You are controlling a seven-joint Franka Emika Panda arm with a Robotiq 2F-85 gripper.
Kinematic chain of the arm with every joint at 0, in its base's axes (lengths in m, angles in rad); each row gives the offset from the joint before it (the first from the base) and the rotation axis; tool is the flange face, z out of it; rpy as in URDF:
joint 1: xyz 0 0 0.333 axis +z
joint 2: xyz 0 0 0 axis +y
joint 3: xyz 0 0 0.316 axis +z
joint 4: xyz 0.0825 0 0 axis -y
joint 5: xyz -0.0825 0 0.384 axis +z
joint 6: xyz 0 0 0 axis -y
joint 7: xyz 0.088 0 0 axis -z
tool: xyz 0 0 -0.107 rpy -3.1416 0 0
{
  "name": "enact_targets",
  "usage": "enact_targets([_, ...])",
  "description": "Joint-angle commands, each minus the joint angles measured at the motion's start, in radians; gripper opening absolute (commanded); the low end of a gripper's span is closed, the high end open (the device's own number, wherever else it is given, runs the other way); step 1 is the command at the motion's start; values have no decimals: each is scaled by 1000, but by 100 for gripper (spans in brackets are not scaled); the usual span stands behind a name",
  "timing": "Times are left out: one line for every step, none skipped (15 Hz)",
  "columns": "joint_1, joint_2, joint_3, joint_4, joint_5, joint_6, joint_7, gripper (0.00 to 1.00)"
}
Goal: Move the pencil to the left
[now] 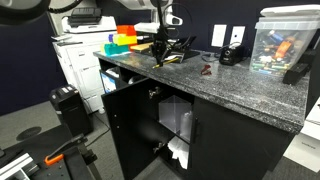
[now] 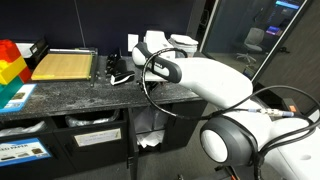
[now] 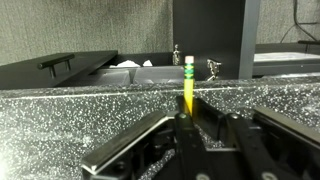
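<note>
The robot's gripper will release the yellow pencil on the counter's front edge [image 1: 166,75] [image 3: 175,100], just above the open cabinet door.
In the wrist view the yellow pencil [image 3: 189,88], with a green band and a pink eraser tip, stands out straight from between my gripper's fingers [image 3: 197,120]. The fingers are closed on its lower end. It is held just above the speckled dark countertop [image 3: 60,115], pointing towards the counter's edge. In both exterior views the gripper [image 1: 160,50] [image 2: 148,92] is low over the counter's middle. The pencil itself can be seen in the first of those views, but is hidden in the second. A small dark reddish-brown object [image 1: 207,70] lies on the counter beside the gripper, apart from it.
Coloured blocks [image 1: 122,41] [image 2: 10,62] and a wooden board [image 2: 65,66] sit at one end of the counter. A clear plastic box [image 1: 282,42] and a black object [image 1: 231,56] sit at the opposite end. A cabinet door [image 1: 130,115] below hangs open. A printer [image 1: 80,45] stands beyond.
</note>
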Motion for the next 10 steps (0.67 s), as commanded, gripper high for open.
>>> enact_targets([-13,23,4,20,7,-25,-1,3])
enact_targets([-16,29,4,19,8,-31,-1,3])
enact_targets([-19,37,4,22,8,-37,-3,3])
enact_targets([-21,45,4,25,7,-41,-3,3])
enact_targets([-23,51,4,26,8,-45,-3,3])
enact_targets([-25,58,4,27,8,-47,-2,3])
enact_targets([-27,64,3,28,8,-50,-1,3])
enact_targets([-28,70,2,29,7,-53,1,3])
enact_targets([-29,75,3,31,8,-54,1,3])
enact_targets([-30,78,3,31,7,-53,3,15])
